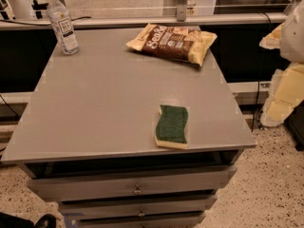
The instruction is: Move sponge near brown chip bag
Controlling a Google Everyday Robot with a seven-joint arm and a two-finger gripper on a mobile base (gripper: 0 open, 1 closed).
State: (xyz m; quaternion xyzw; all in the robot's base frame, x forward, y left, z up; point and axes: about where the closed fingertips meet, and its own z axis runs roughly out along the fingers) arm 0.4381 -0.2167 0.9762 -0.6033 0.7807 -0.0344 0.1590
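Note:
I will next move to the sponge's side (180, 126) nearest my arm and close there.
The sponge (172, 126) lies flat near the front right edge of the grey table (95, 103), dark green scouring side up, with its pale yellow foam showing along the front. The brown chip bag (172, 42) lies at the back of the table, right of centre, with a dark brown middle, cream-yellow ends and white lettering. A wide stretch of bare tabletop separates the two. My gripper is in view. Its pale cream fingers and body show at the right edge, beyond the table's right side and touching nothing.
A clear plastic water bottle (62, 23) stands upright at the table's back left corner. The table has drawers (135, 186) below its front edge. A rail and glass partition (142, 20) run behind it. Speckled floor (270, 184) lies to the right.

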